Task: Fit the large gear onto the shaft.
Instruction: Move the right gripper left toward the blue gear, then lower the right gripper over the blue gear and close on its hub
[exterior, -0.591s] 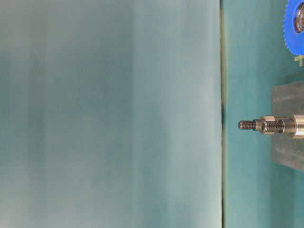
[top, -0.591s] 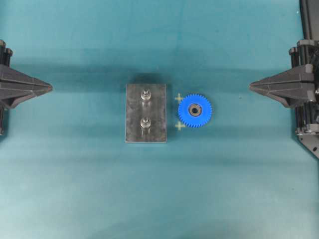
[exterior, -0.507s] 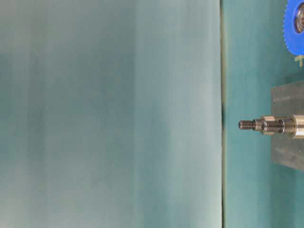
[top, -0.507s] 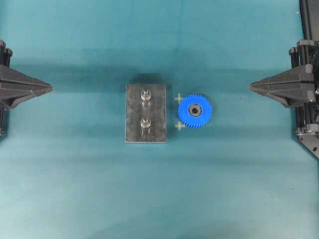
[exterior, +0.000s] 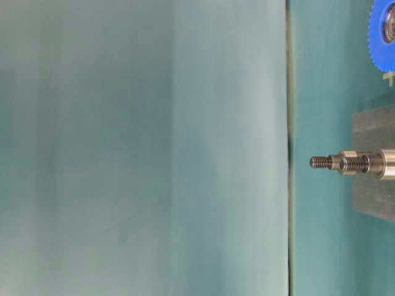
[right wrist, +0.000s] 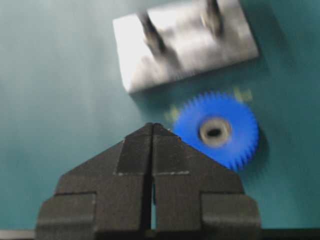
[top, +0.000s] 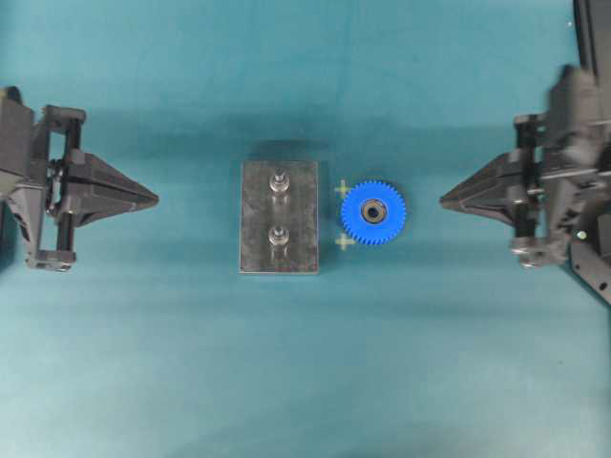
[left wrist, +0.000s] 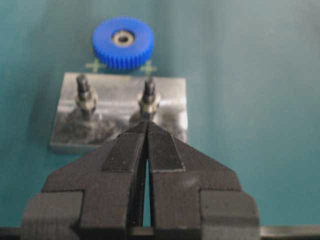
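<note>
Next, my right gripper grips the back part of the large gear [top: 379,194] [right wrist: 242,128], between the gear's centre hole and its toothed edge.
The large gear [top: 373,212] is a bright blue toothed wheel lying flat on the teal table, just right of the grey plate [top: 279,230]; it also shows as the gear [left wrist: 123,42] and the gear [right wrist: 216,133]. Two upright steel pegs stand on the plate: one shaft [top: 279,181] at the back, the other peg [top: 279,236] in front. My left gripper [top: 156,199] is shut and empty, well left of the plate. My right gripper [top: 442,201] is shut and empty, a short way right of the gear.
Two small yellow cross marks [top: 344,189] sit on the table between plate and gear. In the table-level view the pegs [exterior: 345,163] and a sliver of the gear [exterior: 382,34] show at the right edge. A dark arm base [top: 592,267] stands at the far right.
Both arms have swung inward toward the middle: the left gripper moved right, the right gripper moved left and closer to the gear. Gear and plate have not moved.
</note>
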